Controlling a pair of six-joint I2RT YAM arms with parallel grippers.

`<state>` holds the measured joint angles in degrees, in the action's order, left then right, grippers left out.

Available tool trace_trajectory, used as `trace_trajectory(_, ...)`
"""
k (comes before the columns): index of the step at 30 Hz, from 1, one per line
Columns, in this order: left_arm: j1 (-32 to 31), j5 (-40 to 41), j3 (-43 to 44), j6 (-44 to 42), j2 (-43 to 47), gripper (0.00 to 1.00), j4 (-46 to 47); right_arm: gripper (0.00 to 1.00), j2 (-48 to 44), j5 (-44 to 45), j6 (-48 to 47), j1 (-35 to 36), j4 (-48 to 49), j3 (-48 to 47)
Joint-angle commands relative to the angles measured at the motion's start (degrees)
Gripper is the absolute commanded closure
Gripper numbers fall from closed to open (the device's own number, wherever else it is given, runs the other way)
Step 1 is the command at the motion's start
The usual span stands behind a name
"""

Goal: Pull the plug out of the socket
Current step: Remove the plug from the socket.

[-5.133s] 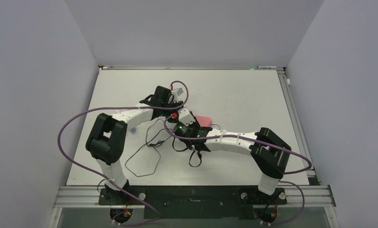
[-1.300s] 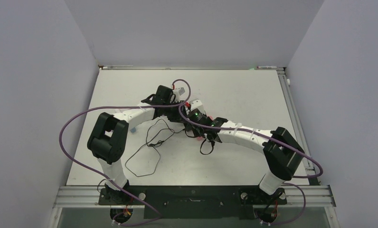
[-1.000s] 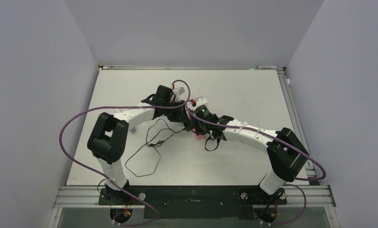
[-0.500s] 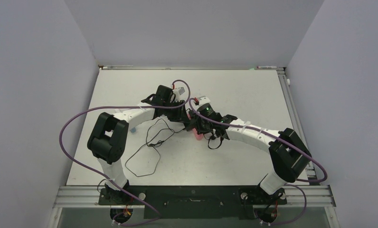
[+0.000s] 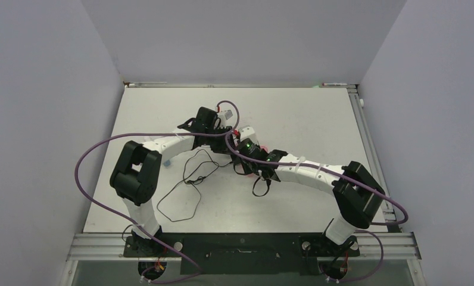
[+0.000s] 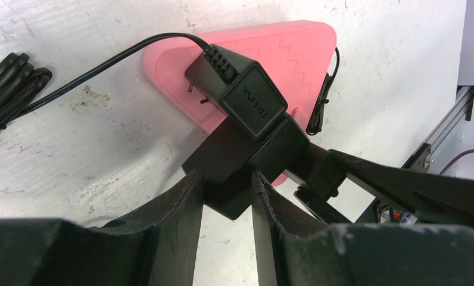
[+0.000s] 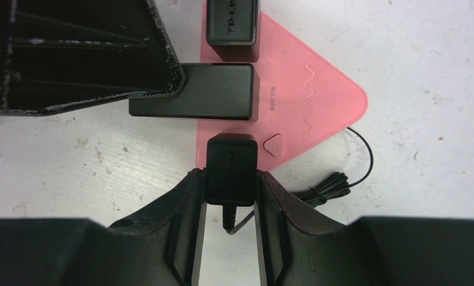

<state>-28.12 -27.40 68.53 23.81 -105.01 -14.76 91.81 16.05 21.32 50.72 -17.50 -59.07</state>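
Observation:
The end of the middle adapter is slanted in the fingers of my left gripper, so I need to open them, turn in line with the adapter and grip its long sides (image 6: 230,152).
A pink triangular socket strip (image 7: 318,101) lies on the white table, with three black plugs along its edge. My right gripper (image 7: 230,179) is shut on the near TP-Link plug (image 7: 230,161), whose front end meets the strip's edge; I cannot tell if its pins are in. My left gripper (image 6: 227,185) is shut on the big middle adapter (image 6: 234,167), with the other TP-Link plug (image 6: 246,98) beside it on the strip (image 6: 282,53). In the top view both grippers, left (image 5: 223,134) and right (image 5: 242,156), meet mid-table and hide the strip.
A thin black cable (image 5: 187,179) loops loosely over the table, left of the grippers. A tied cable bundle (image 7: 324,187) lies by the strip's corner, and another bundle (image 6: 8,77) lies at the left of the left wrist view. Purple arm cables arc over both arms.
Over the last second my right wrist swung a little away and right, then came back towards the near left, still on its plug. The left arm has hardly moved.

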Motion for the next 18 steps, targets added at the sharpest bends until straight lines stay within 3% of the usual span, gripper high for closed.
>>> trace_trajectory(1,-1.32,4.72,-1.05,-2.42,-3.71,0.70,-6.07,0.95,0.48,5.94,-0.69,3.97,1.97,-5.19)
trace_trajectory(11,-1.41,4.79,-0.95,-2.38,-3.65,0.70,-6.20,0.95,2.48,11.35,-2.47,6.86,0.24,-7.36)
trace_trajectory(18,-1.41,4.28,-1.15,-2.41,-2.94,0.70,-5.67,0.95,2.41,10.55,-2.45,7.16,0.82,-6.87)
